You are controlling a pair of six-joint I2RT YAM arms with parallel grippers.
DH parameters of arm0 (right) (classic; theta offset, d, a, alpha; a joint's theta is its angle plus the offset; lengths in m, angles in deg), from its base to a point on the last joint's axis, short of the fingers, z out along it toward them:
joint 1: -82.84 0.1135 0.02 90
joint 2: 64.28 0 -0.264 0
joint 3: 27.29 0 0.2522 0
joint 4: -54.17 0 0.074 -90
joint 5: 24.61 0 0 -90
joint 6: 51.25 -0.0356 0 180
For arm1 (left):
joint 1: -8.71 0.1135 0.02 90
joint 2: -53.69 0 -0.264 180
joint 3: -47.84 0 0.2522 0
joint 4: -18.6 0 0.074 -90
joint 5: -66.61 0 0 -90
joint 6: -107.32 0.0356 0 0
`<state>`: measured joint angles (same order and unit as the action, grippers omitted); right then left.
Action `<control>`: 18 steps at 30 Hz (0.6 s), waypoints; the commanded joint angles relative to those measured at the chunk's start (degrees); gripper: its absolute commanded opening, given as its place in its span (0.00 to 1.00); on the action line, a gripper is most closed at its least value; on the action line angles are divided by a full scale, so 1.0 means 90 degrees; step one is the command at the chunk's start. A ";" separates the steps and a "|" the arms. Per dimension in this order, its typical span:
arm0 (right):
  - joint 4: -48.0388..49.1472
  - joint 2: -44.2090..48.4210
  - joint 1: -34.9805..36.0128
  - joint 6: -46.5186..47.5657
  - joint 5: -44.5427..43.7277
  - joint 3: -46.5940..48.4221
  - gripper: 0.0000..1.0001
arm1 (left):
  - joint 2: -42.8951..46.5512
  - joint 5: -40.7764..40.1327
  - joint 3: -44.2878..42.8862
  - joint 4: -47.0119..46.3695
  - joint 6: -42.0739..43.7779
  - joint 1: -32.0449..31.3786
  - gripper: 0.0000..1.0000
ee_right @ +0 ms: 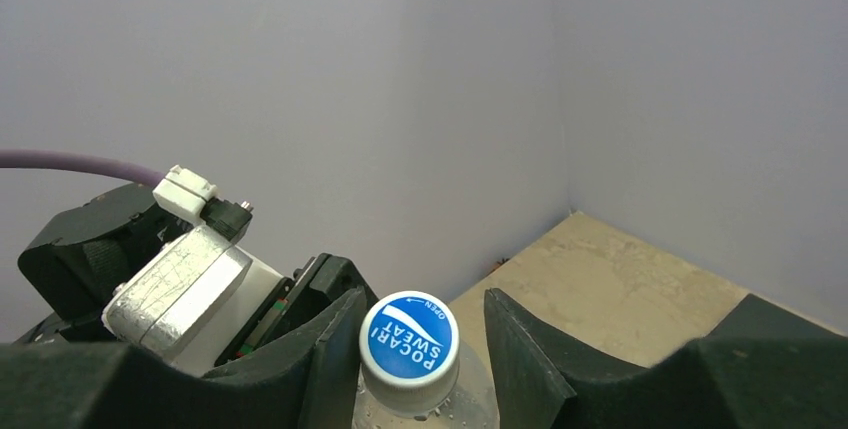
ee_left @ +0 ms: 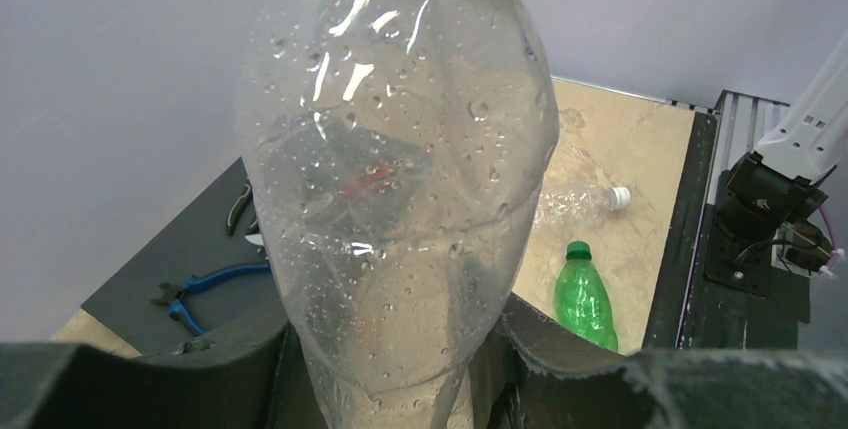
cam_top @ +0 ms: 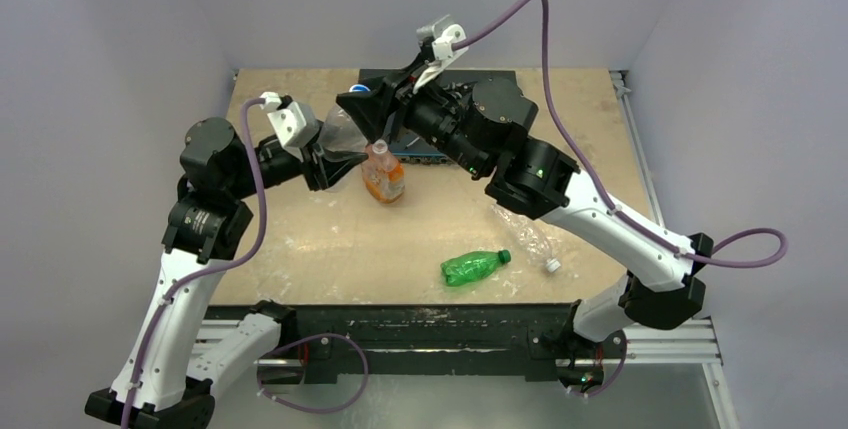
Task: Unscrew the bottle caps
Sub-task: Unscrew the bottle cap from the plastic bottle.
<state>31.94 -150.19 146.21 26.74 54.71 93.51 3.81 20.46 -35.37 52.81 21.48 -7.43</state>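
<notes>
I have my left gripper low on the clear bottle, so I should hold the white cap with my right gripper while my left gripper takes hold of the bottle again nearer its neck (ee_left: 400, 139).
My left gripper (cam_top: 325, 156) is shut on the body of a clear crinkled bottle (cam_top: 345, 132) and holds it above the table; the bottle fills the left wrist view (ee_left: 400, 179), squeezed between the jaws of the left gripper (ee_left: 400, 359). Its white cap with a blue face (ee_right: 408, 341) sits between the fingers of my right gripper (ee_right: 425, 321), which is open; the left finger (ee_right: 335, 349) is close against the cap, and the right finger (ee_right: 525, 349) stands apart from it. In the top view the right gripper (cam_top: 365, 109) is at the bottle's neck.
A squat orange-label bottle (cam_top: 383, 177) stands just below the held bottle. A green bottle (cam_top: 473, 267) with a green cap (ee_left: 576, 248) and a second clear bottle (cam_top: 528, 237) with a white cap (ee_left: 620, 197) lie at the front right. Blue pliers (ee_left: 205, 284) lie on a dark mat (ee_left: 180, 244).
</notes>
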 commanded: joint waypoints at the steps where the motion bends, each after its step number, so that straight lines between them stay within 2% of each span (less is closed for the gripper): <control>1: 0.0424 0.0215 0.0009 -0.0149 0.0064 -0.0165 0.46 | 0.0072 -0.0073 0.0056 -0.0221 0.0055 0.0033 0.01; 3: 0.0426 0.0219 0.0009 -0.0173 0.0045 -0.0175 0.34 | 0.0084 -0.0069 0.0069 -0.0221 0.0047 0.0036 0.01; 7: 0.0399 0.0181 0.0009 -0.0225 0.0020 -0.0146 0.00 | 0.0113 -0.0077 0.0121 -0.0231 0.0046 0.0036 0.01; 11: 0.0436 0.0180 0.0009 -0.0228 0.0148 -0.0163 0.00 | 0.0133 -0.0047 0.0155 -0.0259 -0.0036 0.0036 0.04; 12: 0.0434 0.0188 0.0009 -0.0228 0.0217 -0.0178 0.00 | 0.0133 -0.0042 0.0144 -0.0274 -0.0085 0.0033 0.11; 14: 0.0464 0.0225 0.0009 -0.0238 0.0353 -0.0254 0.00 | 0.0122 -0.0075 0.0089 -0.0335 -0.0258 0.0035 0.37; 15: 0.0479 0.0243 0.0009 -0.0238 0.0364 -0.0312 0.00 | 0.0113 -0.0118 0.0059 -0.0415 -0.0382 0.0033 0.47; 18: 0.0476 0.0261 0.0009 -0.0257 0.0378 -0.0412 0.00 | 0.0127 -0.0152 -0.0009 -0.0776 -0.0922 0.0036 0.62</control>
<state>34.43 -149.62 146.17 25.25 56.20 90.93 4.33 19.76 -34.43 52.11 19.45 -7.43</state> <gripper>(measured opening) 0.347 0.544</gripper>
